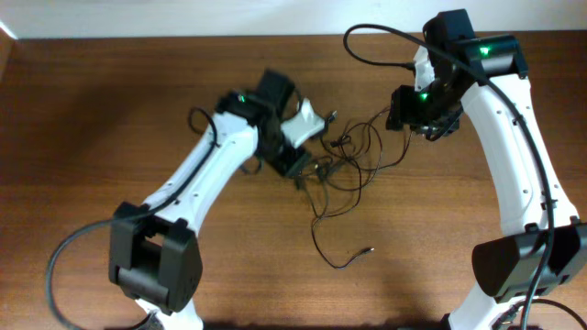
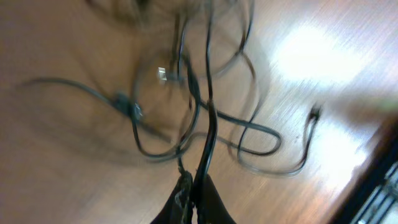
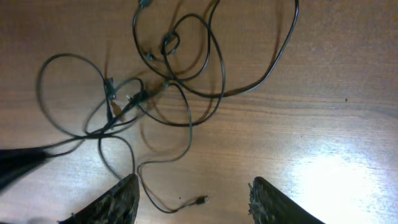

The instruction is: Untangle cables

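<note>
I should release the thin black cable, now at the tangle's edge, from my left gripper on the bare table [image 1: 55, 214] beyond its thick arm cable, away from the tangle.
The cables [image 1: 341, 165] are thin black cords in loose tangled loops at the table's middle, with one plug end [image 1: 370, 248] trailing toward the front. My left gripper [image 1: 303, 174] is shut on a cord at the tangle's left edge; in the left wrist view the cord [image 2: 208, 134] runs up from between the closed fingertips [image 2: 196, 183] into the loops. My right gripper [image 1: 424, 126] hovers at the tangle's right side. In the right wrist view its fingers [image 3: 194, 186] are partly open and empty above the loops [image 3: 168, 87] and a plug end [image 3: 200, 200].
Thick black arm cables loop at the back right [image 1: 376, 41] and front left [image 1: 64, 266]. The brown wooden table [image 1: 110, 110] surrounds the tangle. A dark edge shows at the lower right of the left wrist view [image 2: 379, 186].
</note>
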